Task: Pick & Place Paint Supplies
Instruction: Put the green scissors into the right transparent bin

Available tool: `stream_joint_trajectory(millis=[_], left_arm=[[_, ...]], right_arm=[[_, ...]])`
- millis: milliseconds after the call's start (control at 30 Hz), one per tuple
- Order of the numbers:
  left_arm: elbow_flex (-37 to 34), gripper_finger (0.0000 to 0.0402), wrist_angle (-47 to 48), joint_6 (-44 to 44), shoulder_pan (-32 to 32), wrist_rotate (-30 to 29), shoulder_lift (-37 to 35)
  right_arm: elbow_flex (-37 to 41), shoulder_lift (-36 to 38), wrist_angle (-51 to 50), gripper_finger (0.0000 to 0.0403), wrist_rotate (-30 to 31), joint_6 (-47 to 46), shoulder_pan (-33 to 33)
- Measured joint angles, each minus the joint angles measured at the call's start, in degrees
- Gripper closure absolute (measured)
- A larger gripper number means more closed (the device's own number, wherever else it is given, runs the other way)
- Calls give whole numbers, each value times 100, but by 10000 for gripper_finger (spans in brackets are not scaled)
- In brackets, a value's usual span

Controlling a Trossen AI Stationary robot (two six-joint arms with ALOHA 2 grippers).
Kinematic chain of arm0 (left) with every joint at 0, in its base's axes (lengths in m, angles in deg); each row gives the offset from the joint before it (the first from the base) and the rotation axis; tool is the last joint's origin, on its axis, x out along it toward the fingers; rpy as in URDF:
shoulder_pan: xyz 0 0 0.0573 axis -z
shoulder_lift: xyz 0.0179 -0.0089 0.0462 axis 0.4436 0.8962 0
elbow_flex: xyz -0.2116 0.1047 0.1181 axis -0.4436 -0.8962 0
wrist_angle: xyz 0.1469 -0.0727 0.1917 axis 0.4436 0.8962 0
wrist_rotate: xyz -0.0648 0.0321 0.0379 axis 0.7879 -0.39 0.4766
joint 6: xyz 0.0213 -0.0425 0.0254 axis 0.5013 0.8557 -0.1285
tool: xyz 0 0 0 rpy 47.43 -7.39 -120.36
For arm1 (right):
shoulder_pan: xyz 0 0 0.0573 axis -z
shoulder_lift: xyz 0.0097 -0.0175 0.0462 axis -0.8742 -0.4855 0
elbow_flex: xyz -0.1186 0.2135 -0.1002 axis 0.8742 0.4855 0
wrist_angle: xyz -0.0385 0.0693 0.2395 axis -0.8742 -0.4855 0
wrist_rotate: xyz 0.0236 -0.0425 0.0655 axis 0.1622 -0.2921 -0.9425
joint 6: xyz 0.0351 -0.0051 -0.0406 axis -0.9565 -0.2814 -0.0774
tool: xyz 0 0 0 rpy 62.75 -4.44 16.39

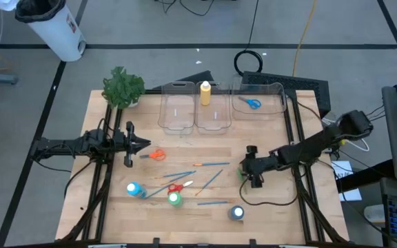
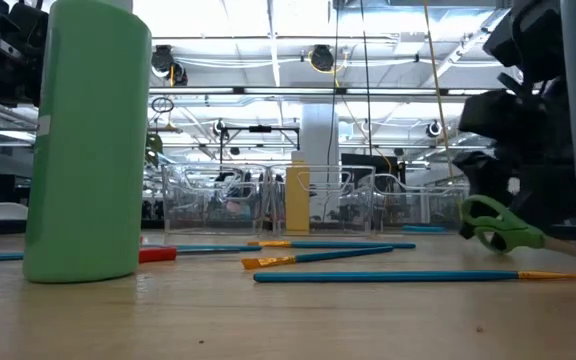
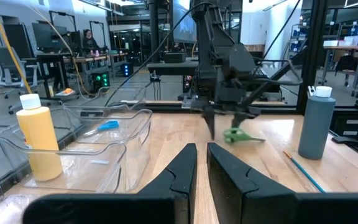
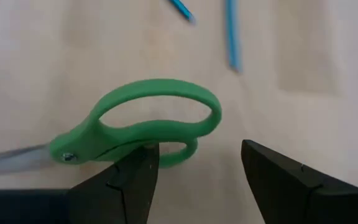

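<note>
The green scissors tilt up on a finger at their small ring. Next, my right gripper lays them flat and grips the large handle loop (image 4: pixel 213 113).
Green-handled scissors (image 4: pixel 148 127) are tilted, their handles raised off the wooden table, right of centre (image 1: pixel 242 172). My right gripper (image 4: pixel 197 162) is open just above them, fingers pointing down, with one finger over the handle loops; it also shows in the high view (image 1: pixel 251 171). My left gripper (image 1: pixel 142 145) is slightly open and empty, level above the table's left half, beside orange scissors (image 1: pixel 156 155). Blue (image 1: pixel 134 189), green (image 1: pixel 175 198) and dark (image 1: pixel 237 213) bottles stand near the front. Red scissors (image 1: pixel 174 187) and several blue brushes (image 1: pixel 209 164) lie mid-table. My right gripper comes from above with one fingertip (image 4: pixel 138 165) at the lower handle ring (image 4: pixel 179 152) of the green scissors, the other finger standing apart beside the handles. I cannot tell whether the finger touches the ring. The scissors are tilted, with their handles up off the table.
Three clear bins stand in a row at the far edge: a left one (image 1: pixel 174 110), a middle one holding a yellow bottle (image 1: pixel 205 93), and a right one holding blue scissors (image 1: pixel 251 103). A leafy plant (image 1: pixel 123 86) stands at the far left corner.
</note>
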Motion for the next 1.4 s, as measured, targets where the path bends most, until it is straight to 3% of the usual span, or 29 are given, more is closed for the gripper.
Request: stream_joint_trajectory(millis=[167,367,667,933,1200,1400], left_arm=[[0,355,-2,-1,-1,1,0],[0,355,0,-1,-1,1,0],[0,355,0,-2,-1,2,-1],[0,355,-2,0,-2,2,-2],[0,355,-2,-2,-2,1,-1],[0,355,-2,-2,-2,0,0]], right_arm=[[22,762,-1178,181,445,-397,4],[15,1231,-2443,181,436,-1460,4],[11,1260,-2422,181,365,-2729,4],[4,1265,-1865,181,-1222,-4029,2],[2,1265,-1247,181,-1348,-3116,3],[0,1171,-1201,181,-189,-2200,4]])
